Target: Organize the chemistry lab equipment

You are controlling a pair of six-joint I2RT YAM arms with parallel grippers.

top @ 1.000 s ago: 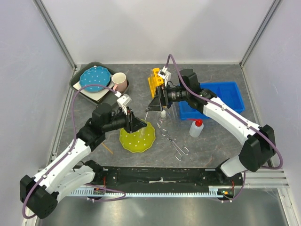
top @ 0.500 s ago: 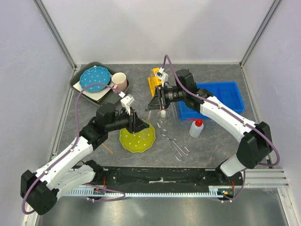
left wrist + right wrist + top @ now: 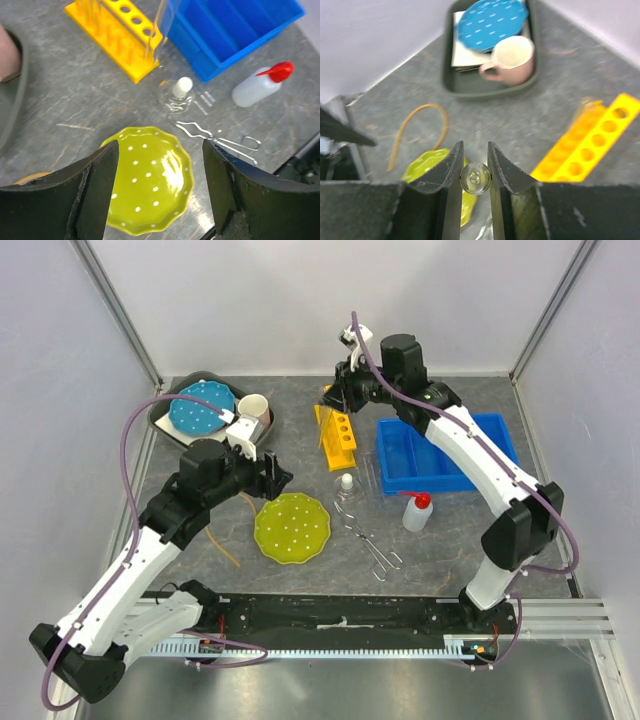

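Note:
My right gripper is going to release the clear tube on a middle peg (image 3: 325,424) (image 3: 562,143) next to the yellow test-tube rack's row of holes. The tube is now still too high and short of that peg, so it's too early to let go.
My right gripper (image 3: 338,400) hangs over the yellow test-tube rack (image 3: 337,430), shut on a thin clear tube (image 3: 475,178) whose round end shows between the jaws. From the left wrist view the tube (image 3: 161,25) hangs down over the rack (image 3: 115,30). My left gripper (image 3: 280,476) is open and empty, above the table left of the rack. The white-capped flask (image 3: 346,483), the red-capped squeeze bottle (image 3: 417,510) and the metal tongs (image 3: 370,540) lie on the table.
A yellow-green dotted plate (image 3: 291,527) lies below my left gripper. A blue bin (image 3: 440,450) stands right of the rack. At the back left a dark tray (image 3: 165,425) holds a blue plate (image 3: 200,410) and a pink mug (image 3: 254,412). A piece of tan rubber tubing (image 3: 417,130) lies nearby.
The tube passed from left to right: my right gripper shut on it and carried it back over the rack. My left gripper opened and pulled away to the left.

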